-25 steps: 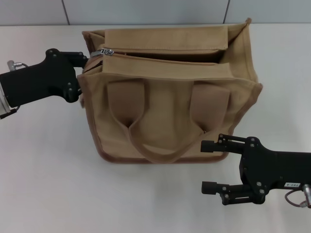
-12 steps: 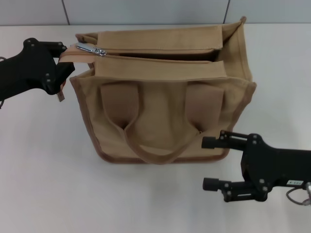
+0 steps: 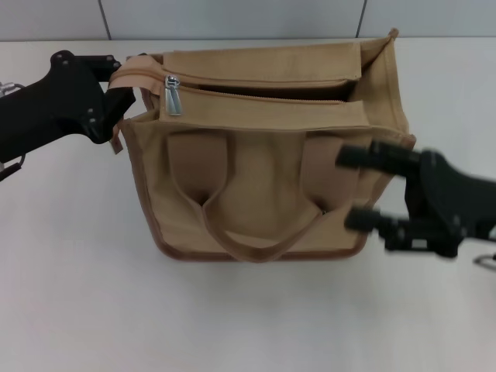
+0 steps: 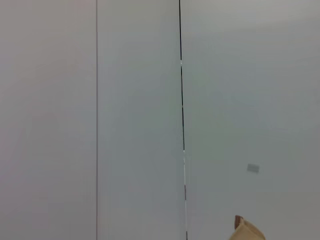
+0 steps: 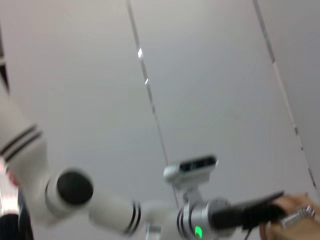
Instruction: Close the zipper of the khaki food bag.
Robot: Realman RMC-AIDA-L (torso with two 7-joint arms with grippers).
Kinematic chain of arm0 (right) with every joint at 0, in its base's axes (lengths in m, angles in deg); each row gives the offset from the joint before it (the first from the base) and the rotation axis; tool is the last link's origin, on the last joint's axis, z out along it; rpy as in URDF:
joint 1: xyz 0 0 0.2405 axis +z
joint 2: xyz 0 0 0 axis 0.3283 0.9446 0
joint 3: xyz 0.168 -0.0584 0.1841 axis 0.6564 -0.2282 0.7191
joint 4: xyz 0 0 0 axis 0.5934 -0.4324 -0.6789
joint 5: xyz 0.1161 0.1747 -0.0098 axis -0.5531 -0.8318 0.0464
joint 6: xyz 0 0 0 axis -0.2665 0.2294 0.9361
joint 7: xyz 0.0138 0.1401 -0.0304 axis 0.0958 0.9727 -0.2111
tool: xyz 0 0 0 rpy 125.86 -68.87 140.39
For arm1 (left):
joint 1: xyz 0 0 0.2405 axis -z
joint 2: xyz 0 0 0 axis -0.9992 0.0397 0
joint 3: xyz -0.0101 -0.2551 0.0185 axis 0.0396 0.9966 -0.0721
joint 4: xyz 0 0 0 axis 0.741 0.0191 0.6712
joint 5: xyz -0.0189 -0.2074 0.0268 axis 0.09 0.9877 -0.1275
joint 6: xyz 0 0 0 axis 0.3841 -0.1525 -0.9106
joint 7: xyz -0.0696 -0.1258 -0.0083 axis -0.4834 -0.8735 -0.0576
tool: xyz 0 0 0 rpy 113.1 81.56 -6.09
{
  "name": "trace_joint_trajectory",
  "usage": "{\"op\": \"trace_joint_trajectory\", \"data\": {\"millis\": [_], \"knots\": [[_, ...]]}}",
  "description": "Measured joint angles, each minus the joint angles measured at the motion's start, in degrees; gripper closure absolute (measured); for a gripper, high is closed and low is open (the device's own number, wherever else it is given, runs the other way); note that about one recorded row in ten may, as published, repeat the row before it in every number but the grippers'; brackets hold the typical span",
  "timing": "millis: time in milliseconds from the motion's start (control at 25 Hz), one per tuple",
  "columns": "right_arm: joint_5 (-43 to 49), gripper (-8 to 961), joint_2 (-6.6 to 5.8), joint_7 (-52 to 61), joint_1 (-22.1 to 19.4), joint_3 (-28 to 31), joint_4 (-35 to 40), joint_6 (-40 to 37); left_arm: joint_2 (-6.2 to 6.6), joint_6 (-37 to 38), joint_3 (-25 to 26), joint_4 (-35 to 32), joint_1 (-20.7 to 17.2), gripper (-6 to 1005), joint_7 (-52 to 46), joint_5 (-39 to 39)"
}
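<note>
My right gripper should close next on the silver pull tab (image 3: 173, 96) (image 5: 297, 217) of the khaki food bag's zipper, next to the fabric end tab in my left gripper.
The khaki food bag (image 3: 263, 178) stands upright mid-table, one looped strap handle hanging down the front face. The zipper (image 3: 263, 94) runs along the top and gapes open over most of its length. Its silver pull tab (image 3: 172, 96) lies near the left end. My left gripper (image 3: 115, 81) is at the bag's upper left corner, shut on the fabric end tab there. In the right wrist view that same left gripper (image 5: 250, 215) holds khaki fabric (image 5: 292, 206). My right gripper (image 3: 358, 188) is open and blurred at the bag's right front side.
The bag rests on a white table (image 3: 77, 294) with a grey panelled wall (image 3: 232, 15) behind it. The left wrist view shows mostly wall panels (image 4: 140, 120) and a khaki bag corner (image 4: 247, 231). The robot's left arm (image 5: 192, 167) shows in the right wrist view.
My right gripper has risen from the table's front right to the bag's right side. The left gripper rose with the bag's end, and the pull tab now hangs down.
</note>
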State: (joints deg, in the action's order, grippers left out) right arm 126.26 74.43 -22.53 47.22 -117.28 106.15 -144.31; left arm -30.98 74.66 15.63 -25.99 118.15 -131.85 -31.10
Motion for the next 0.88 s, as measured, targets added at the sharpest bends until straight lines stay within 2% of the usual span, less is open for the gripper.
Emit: {"op": "trace_joint_trajectory", "data": {"millis": [200, 240, 280, 320, 440, 520, 560, 720, 880], "knots": [[-1.3, 156, -0.71, 7.3, 4.0, -0.2, 0.4, -0.3, -0.42, 0.0, -0.3, 0.3, 0.1, 999, 1.0, 0.4], [-1.3, 156, -0.73, 12.1, 5.7, -0.3, 1.7, 0.3, -0.43, 0.2, -0.1, 0.4, 0.1, 999, 1.1, 0.4], [-1.3, 157, -0.73, 12.1, 5.7, -0.3, 1.7, 0.3, -0.43, 0.2, -0.1, 0.4, 0.1, 999, 1.1, 0.4], [-1.3, 157, -0.76, 19.5, 7.5, -0.3, 4.2, 2.5, -0.46, 0.3, 0.0, 0.4, 0.2, 999, 1.1, 0.4], [-1.2, 158, -0.96, 25.7, 9.3, -0.5, 6.4, 5.0, -0.49, 0.4, -0.1, 0.5, 0.3, 999, 1.1, 0.5], [-0.9, 158, -1.85, 32.5, 12.3, -1.3, 7.7, 8.1, -0.49, 0.3, -0.1, 0.5, 0.3, 999, 1.1, 0.5], [-0.9, 158, -1.85, 32.5, 12.3, -1.3, 7.7, 8.1, -0.49, 0.3, -0.1, 0.5, 0.4, 999, 1.1, 0.5], [-0.8, 160, -3.29, 39.5, 16.3, -4.2, 8.7, 11.6, -0.56, 0.3, 0.0, 0.5, 0.6, 998, 1.1, 0.5], [-0.7, 161, -4.05, 45.5, 19.4, -6.4, 10.1, 13.0, -0.92, 0.1, 0.0, 0.4, 0.7, 998, 1.1, 0.5]]}}
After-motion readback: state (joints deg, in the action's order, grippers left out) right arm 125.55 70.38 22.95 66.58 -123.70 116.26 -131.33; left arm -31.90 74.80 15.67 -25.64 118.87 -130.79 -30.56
